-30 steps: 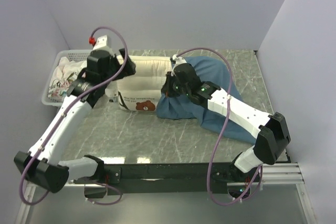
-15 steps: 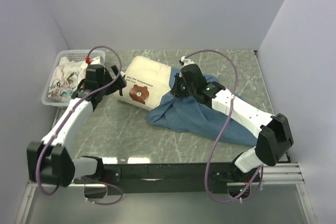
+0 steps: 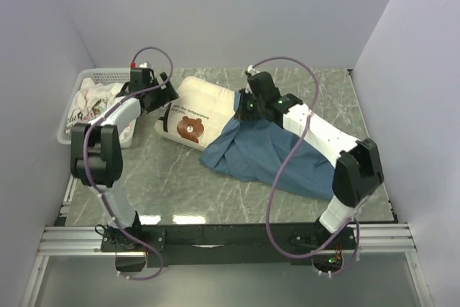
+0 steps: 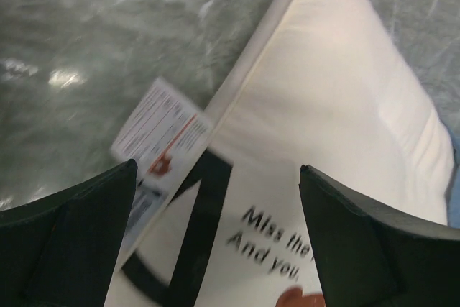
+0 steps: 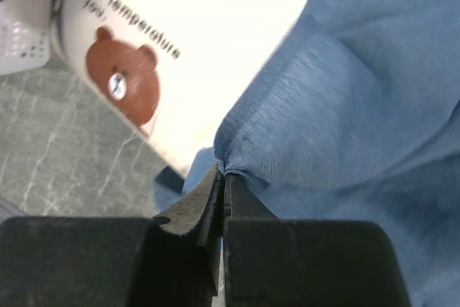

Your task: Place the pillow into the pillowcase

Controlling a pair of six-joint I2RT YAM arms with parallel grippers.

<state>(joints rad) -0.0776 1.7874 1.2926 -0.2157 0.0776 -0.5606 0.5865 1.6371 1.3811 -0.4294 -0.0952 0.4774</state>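
I will close my left gripper on the tagged edge (image 3: 173,99) (image 4: 228,131) of the cream pillow, behind the black mark next to its text.
The cream pillow (image 3: 205,102) lies at the back middle of the table, bear print (image 3: 190,127) facing up. Its right end is tucked under the edge of the blue pillowcase (image 3: 277,156), which spreads towards the front right. My left gripper (image 3: 164,100) is open at the pillow's left end. In the left wrist view the pillow (image 4: 330,91) and its black text lie between the wide-apart fingers (image 4: 72,235), beside a paper tag (image 4: 162,134). My right gripper (image 3: 244,111) is shut on the pillowcase edge (image 5: 302,106), next to the pillow (image 5: 215,12).
A white basket (image 3: 92,75) holding white floral cloth (image 3: 86,102) stands at the back left, close to my left arm. The basket's corner also shows in the right wrist view (image 5: 21,41). Walls enclose the marble table (image 3: 180,177) on three sides.
The pillow has dropped flat with the bear up. The left arm has come down at the pillow's left end. The right gripper has carried the pillowcase edge back.
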